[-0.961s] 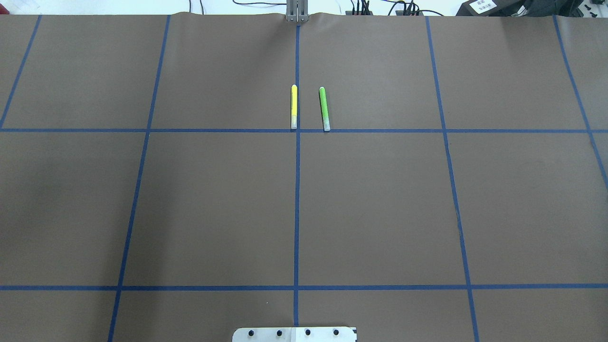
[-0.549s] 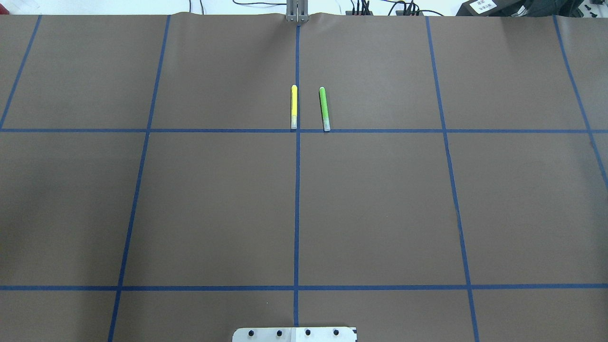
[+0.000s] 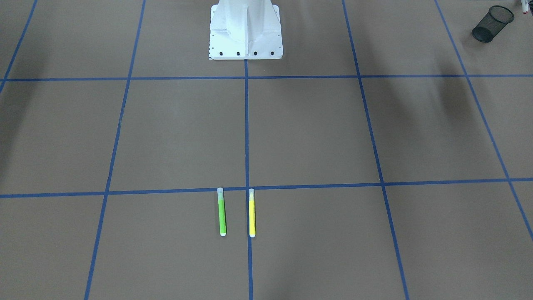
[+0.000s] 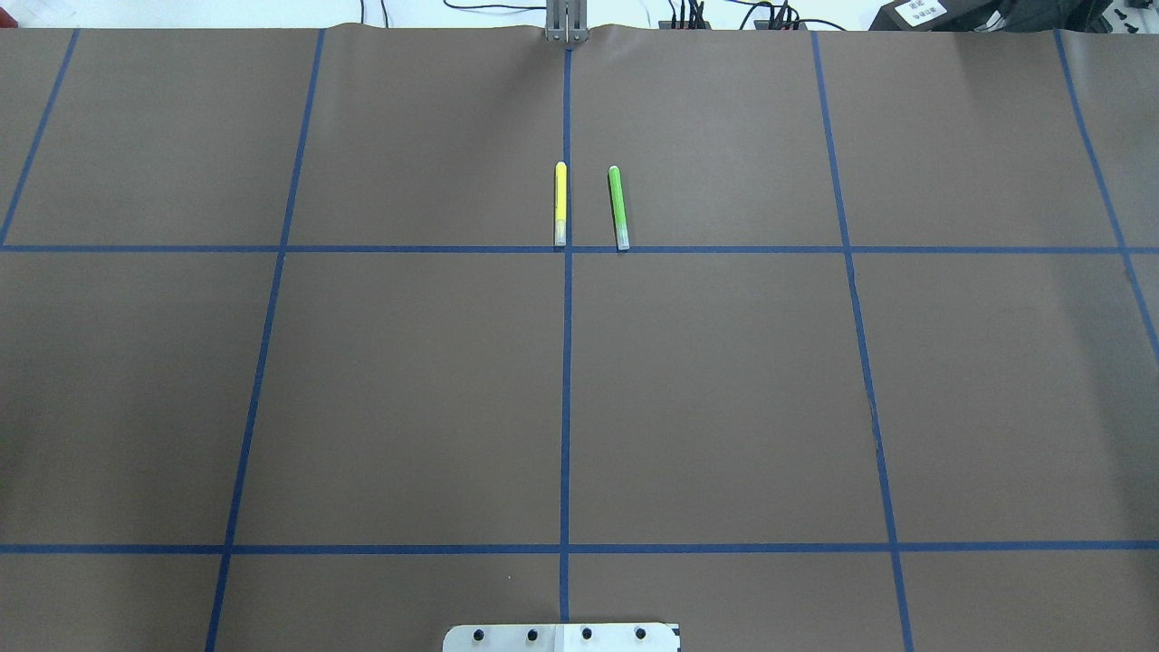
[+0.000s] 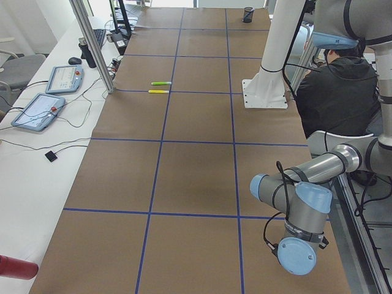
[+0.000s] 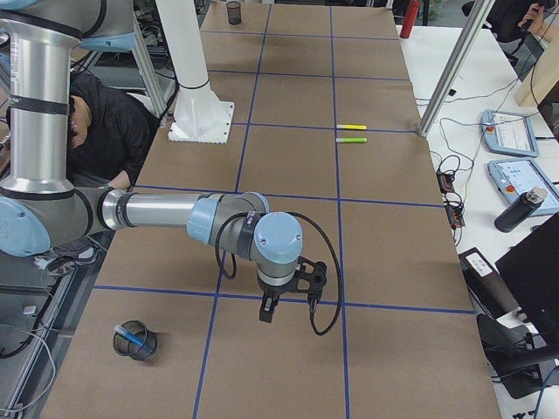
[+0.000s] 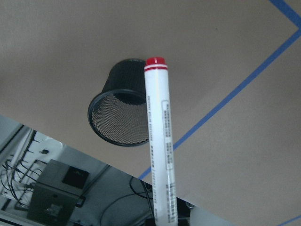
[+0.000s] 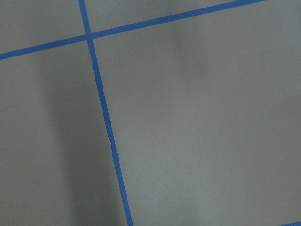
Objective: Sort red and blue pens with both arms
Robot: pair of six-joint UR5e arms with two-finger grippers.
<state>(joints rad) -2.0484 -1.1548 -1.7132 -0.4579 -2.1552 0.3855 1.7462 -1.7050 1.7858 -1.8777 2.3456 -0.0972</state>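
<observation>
I need to release the red pen from my left gripper inside the black mesh cup (image 3: pixel 495 13) (image 7: pixel 120 116) that stands just below the pen's cap. The pen still hangs just over the cup's rim.
In the left wrist view the red pen (image 7: pixel 160 141), a white barrel with a red cap, hangs in the air cap-first above and to the side of a black mesh cup (image 7: pixel 120 106). My left gripper's fingers stay out of frame below the pen; only the left arm (image 5: pixel 306 202) shows. The blue pen (image 6: pixel 131 332) lies inside another black mesh cup (image 6: pixel 135 342) near the robot's right end of the table. My right gripper (image 6: pixel 266 312) hangs point-down over bare table beyond that cup; I cannot tell if it is open or shut.
A yellow marker (image 4: pixel 560 203) and a green marker (image 4: pixel 617 206) lie side by side at the table's far middle. The white pedestal (image 3: pixel 245 31) stands at the robot's edge. A person (image 5: pixel 334 92) sits behind it. Tablets (image 5: pixel 38 110) and cables lie on the side bench.
</observation>
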